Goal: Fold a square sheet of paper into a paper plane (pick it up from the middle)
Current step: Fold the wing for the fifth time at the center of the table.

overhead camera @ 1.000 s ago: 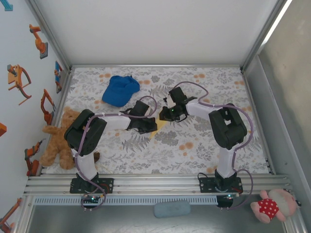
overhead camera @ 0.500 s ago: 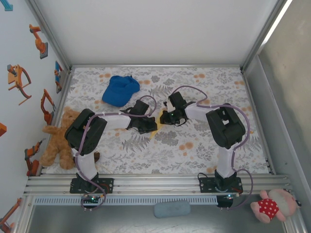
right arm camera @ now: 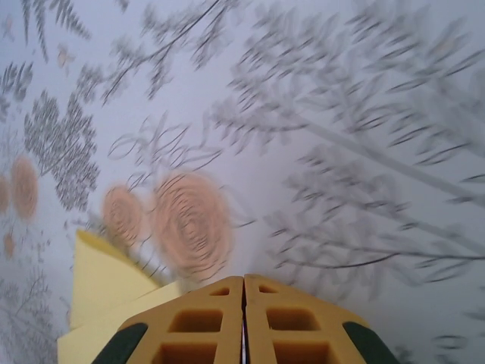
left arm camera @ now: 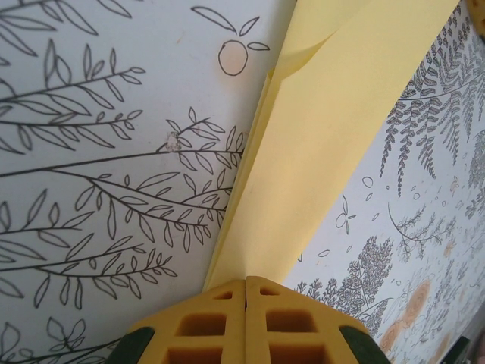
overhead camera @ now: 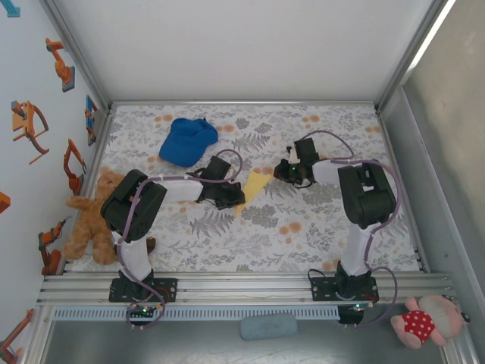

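The yellow paper lies folded shut under the left gripper, so the robot should back off, spread the paper with the right gripper, then pinch its middle (overhead camera: 254,186).
The yellow paper (overhead camera: 254,184) lies flat on the floral mat, folded into a narrow pointed shape with creases and layered edges. In the left wrist view the paper (left arm camera: 341,114) runs up and away from my left gripper (left arm camera: 246,282), whose jaws are shut with their tips down on its narrow end. From above, the left gripper (overhead camera: 236,199) sits at the paper's lower left tip. My right gripper (overhead camera: 280,174) is shut with nothing between its jaws, a short way right of the paper. In the right wrist view the right gripper (right arm camera: 243,279) has the paper (right arm camera: 98,296) at lower left.
A blue cap (overhead camera: 186,140) lies at the back left of the mat (overhead camera: 318,227). A brown teddy bear (overhead camera: 95,216) sits against the left edge. Metal frame rails close the table's sides and front. A pink toy (overhead camera: 424,320) lies outside at the front right.
My right gripper has drawn back to the right, off the paper's upper end, which now lies uncovered. The left gripper has stayed put on the lower tip.
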Robot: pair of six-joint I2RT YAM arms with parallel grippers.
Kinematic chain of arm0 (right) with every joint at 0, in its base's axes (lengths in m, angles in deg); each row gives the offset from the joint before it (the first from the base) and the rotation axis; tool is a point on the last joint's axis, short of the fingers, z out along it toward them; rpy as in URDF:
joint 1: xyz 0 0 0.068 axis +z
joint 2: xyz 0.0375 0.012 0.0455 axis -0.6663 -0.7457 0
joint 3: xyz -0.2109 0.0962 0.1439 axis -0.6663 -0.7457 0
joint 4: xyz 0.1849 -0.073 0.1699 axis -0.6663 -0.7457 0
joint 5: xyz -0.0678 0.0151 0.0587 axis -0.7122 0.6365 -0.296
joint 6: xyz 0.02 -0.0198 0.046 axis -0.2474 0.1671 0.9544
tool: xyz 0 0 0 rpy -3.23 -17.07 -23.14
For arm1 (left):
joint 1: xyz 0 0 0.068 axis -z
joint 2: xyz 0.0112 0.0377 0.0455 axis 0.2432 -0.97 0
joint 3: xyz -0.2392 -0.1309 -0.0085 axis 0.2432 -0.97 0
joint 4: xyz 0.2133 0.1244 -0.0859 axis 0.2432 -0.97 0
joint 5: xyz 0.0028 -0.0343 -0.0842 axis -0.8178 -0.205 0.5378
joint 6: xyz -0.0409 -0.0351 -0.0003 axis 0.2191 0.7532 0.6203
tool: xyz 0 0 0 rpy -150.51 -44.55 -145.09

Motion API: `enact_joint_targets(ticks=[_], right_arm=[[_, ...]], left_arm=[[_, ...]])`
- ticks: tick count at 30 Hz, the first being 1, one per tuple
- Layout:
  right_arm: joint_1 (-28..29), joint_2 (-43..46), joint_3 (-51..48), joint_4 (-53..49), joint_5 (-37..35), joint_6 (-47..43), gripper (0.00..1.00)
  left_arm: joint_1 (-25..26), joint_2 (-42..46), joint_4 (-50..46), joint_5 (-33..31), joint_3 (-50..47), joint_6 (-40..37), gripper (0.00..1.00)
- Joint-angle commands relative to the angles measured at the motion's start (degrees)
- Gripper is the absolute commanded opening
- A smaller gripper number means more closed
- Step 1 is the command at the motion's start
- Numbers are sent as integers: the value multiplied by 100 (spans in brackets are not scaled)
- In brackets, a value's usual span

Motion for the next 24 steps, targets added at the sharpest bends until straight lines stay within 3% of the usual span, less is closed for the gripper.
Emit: enact_joint_targets(ticks=[1,7,12,14,19,24], right_arm=[[-114,-144,184,-73,-428,54,9],[-116,438,178,-368,-192,69,11],[30,1108,-17,-890,-259,89,14],[149,1328,-75,-1153,-393,77,19],[760,1806,-99,-1929,-1149,254,42],[1570,1918,169,-2506,-1936,724,50]], left_arm=[[22,-355,-982,-96,-207,-6,0],[20,-85,-1095,-10,379,-160,5],[-85,538,-1160,-103,713,-196,23],[-169,823,-1166,-215,656,-214,31],[-513,1631,-1262,-550,168,-284,49],[-875,2321,-1316,-972,-467,-379,66]])
